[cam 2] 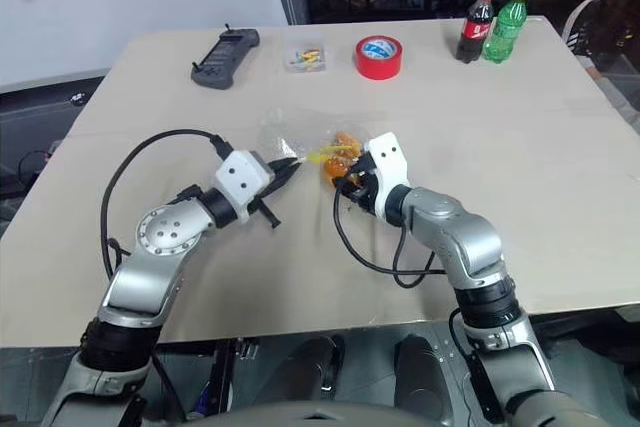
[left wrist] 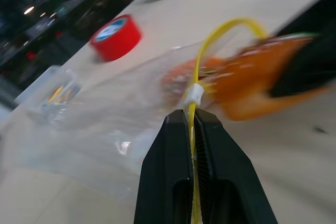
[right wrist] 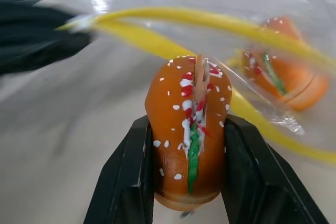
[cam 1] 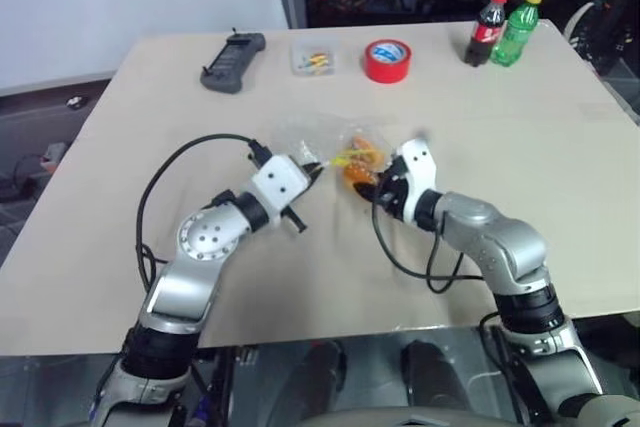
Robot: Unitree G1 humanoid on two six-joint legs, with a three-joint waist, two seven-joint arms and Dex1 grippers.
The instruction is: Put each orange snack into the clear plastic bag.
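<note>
The robot's right gripper needs to release its orange snack inside the clear plastic bag's opening (cam 1: 327, 172), beside the tip of the left gripper.
The clear plastic bag (cam 1: 298, 137) lies crumpled mid-table, its yellow seal strip (left wrist: 195, 77) pinched by my shut left gripper (left wrist: 189, 118), which holds the mouth up. One orange snack (right wrist: 286, 80) sits inside the bag. My right gripper (right wrist: 186, 125) is shut on the other orange snack (right wrist: 189, 129), a sesame-dotted bun with red, white and green filling. It holds the snack just in front of the bag's mouth, below the yellow strip. From the head, the held snack (cam 1: 356, 175) is level with the left gripper (cam 1: 315, 173), a short gap between them.
A red tape roll (cam 1: 388, 60), a small clear box (cam 1: 313, 57) and a black controller (cam 1: 232, 62) lie along the table's far side. A cola bottle (cam 1: 488, 27) and a green bottle (cam 1: 516, 27) stand at the far right. Cables loop beside both wrists.
</note>
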